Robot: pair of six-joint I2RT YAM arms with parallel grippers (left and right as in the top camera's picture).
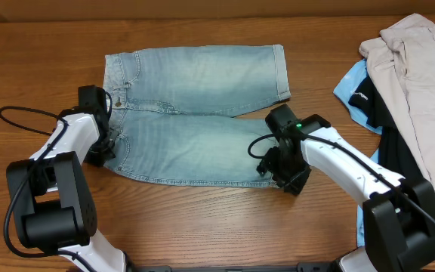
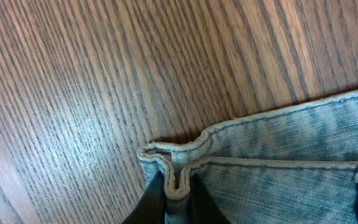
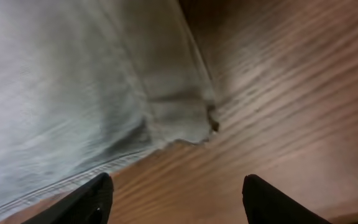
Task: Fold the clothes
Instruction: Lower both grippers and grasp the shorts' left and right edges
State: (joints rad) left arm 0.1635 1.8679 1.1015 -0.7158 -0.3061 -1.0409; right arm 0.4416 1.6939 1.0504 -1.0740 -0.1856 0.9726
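Observation:
Next, my right gripper turns square and pinches that hem corner (image 3: pixel 188 132) before folding, because the near leg's hem corner lies at a slant ahead of its open fingers.
The light-blue denim shorts (image 1: pixel 195 113) lie flat on the wooden table, waistband to the left, both legs pointing right. My left gripper (image 1: pixel 99 148) is at the near corner of the waistband. In the left wrist view it (image 2: pixel 178 198) is shut on a pinched fold of the waistband edge (image 2: pixel 173 158). My right gripper (image 1: pixel 278 172) is at the hem of the near leg. In the right wrist view it (image 3: pixel 176 196) is open and empty, with the hem corner (image 3: pixel 185 127) just ahead of its fingers.
A pile of other clothes lies at the right edge: beige trousers (image 1: pixel 421 83) over a black shirt (image 1: pixel 387 132) and a sky-blue shirt (image 1: pixel 353 91). Bare wood (image 1: pixel 202 219) runs along the front.

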